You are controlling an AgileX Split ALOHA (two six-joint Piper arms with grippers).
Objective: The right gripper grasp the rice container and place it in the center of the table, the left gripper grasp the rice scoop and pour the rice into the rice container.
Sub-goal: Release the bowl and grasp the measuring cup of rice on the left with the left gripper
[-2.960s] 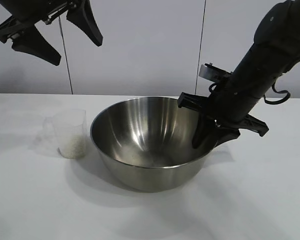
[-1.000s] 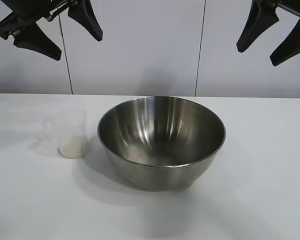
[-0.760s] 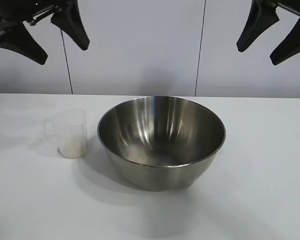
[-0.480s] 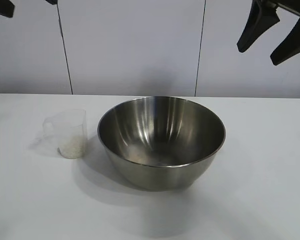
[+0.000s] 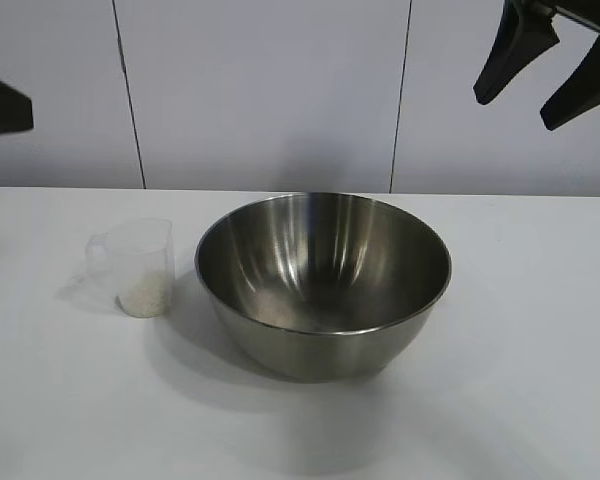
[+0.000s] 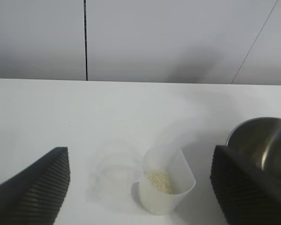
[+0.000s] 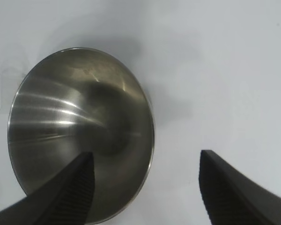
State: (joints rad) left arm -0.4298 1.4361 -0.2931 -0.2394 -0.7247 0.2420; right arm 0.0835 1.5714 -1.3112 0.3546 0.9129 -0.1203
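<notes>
I need to next move my left gripper to the rice scoop's handle (image 5: 96,258) (image 6: 138,185), on the side away from the rice container, and close it there.
The rice container (image 5: 323,285), a deep shiny steel bowl, stands free in the middle of the white table (image 5: 520,400). To its left stands the rice scoop (image 5: 135,265), a frosted plastic cup with rice (image 5: 145,293) in its bottom. My right gripper (image 5: 545,85) hangs open high above the bowl's right side, holding nothing. Only a black piece of my left gripper (image 5: 0,105) shows at the left edge, well above the table. In the left wrist view this gripper (image 6: 140,154) is open, with the scoop (image 6: 166,187) and its rice (image 6: 160,181) farther off between the fingers. The bowl (image 7: 79,126) lies below the right gripper (image 7: 146,155).
A pale panelled wall (image 5: 280,90) closes off the back of the table. Bare white tabletop lies in front of the bowl and to its right. The bowl's rim (image 6: 262,140) is close beside the scoop.
The right gripper, on the bowl's rim three seconds ago, has let go and stays raised. The left gripper has swung left from the top corner and now shows lower at the left edge.
</notes>
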